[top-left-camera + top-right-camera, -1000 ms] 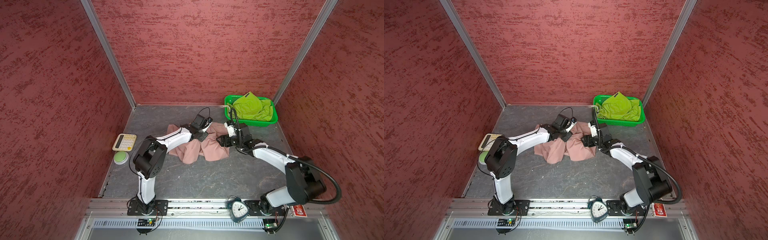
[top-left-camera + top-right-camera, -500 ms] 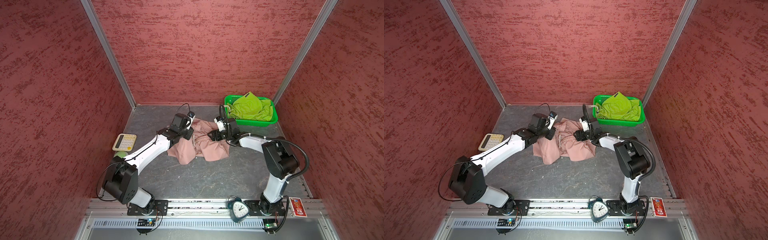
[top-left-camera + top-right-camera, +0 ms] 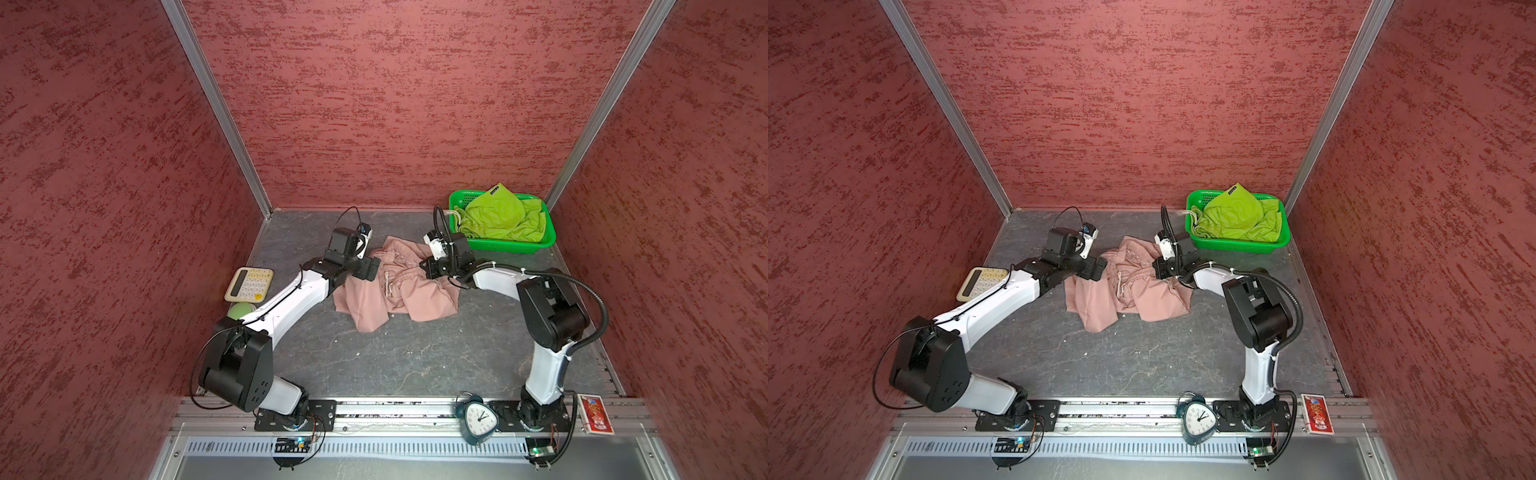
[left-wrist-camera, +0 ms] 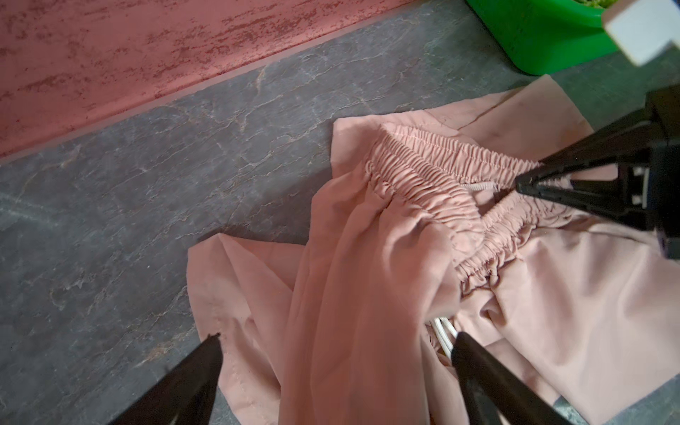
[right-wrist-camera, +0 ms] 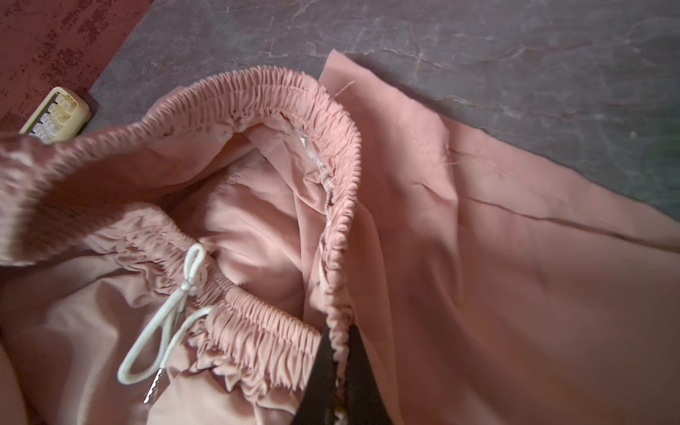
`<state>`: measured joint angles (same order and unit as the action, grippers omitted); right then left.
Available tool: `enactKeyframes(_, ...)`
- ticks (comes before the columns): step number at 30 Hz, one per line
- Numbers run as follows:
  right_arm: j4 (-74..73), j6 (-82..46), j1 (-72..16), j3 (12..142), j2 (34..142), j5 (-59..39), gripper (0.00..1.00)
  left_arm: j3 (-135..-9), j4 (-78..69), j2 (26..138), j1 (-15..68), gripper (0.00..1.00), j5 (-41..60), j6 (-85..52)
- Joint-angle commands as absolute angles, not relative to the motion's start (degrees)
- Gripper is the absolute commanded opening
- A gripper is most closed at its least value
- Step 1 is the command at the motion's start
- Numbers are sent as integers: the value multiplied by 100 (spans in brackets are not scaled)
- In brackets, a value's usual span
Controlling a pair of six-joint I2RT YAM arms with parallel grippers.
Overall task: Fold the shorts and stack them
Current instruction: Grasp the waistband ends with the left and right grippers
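I should use my left gripper to pinch the cloth (image 4: 347,318) below the pink shorts' waistband and pull it straighter before lifting, because the waistband bunches up beside my right gripper.
The dusty pink shorts (image 3: 395,291) (image 3: 1129,293) lie crumpled on the grey floor in both top views. My left gripper (image 3: 372,268) (image 4: 336,342) is open at their left edge, and loose pink fabric runs between its spread fingers (image 4: 198,371). My right gripper (image 3: 428,268) (image 5: 340,353) is shut on the gathered elastic waistband (image 5: 342,235) at the right side. A white drawstring (image 5: 173,323) hangs from the waistband's front. The lime green shorts (image 3: 498,216) (image 3: 1237,218) are bunched in the green basket (image 3: 519,247).
A cream calculator (image 3: 249,284) and a green round object (image 3: 241,309) lie by the left wall. An alarm clock (image 3: 478,419) and a red card box (image 3: 596,415) sit on the front rail. The basket stands in the back right corner.
My left gripper has opened, let go of the pink fabric, and drawn back to the left. My right gripper has closed on the waistband. The waistband has spread open.
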<state>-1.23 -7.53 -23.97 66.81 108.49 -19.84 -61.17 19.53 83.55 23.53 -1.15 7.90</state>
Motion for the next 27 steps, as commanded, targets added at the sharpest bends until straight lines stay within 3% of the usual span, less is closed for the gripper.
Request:
enactKeyframes(1,340,-853,-2409,7094,10458,-1857,0,-6317,2031,8069,2576,99,291,1223)
enactKeyframes(11,514,-1221,-2231,7308,10515,-2456,0,-7103,2824,8824,3259,99,246,2753)
enactKeyframes(18,689,-1180,-2148,7368,10441,-2646,0,-7563,3217,9618,3314,99,-161,3006)
enactKeyframes(23,766,-1143,-2112,7270,10262,-2740,0,-7890,3269,10113,3331,93,-616,3108)
enactKeyframes(24,783,-1143,-2110,7262,10241,-2770,0,-7898,3198,10173,3324,89,-658,3160)
enactKeyframes(25,804,-1135,-2105,7252,10218,-2798,0,-7865,2986,10226,3319,76,-802,3202)
enactKeyframes(27,826,-1168,-2099,7184,10142,-2851,0,-7788,2509,10316,3272,34,-1185,3254)
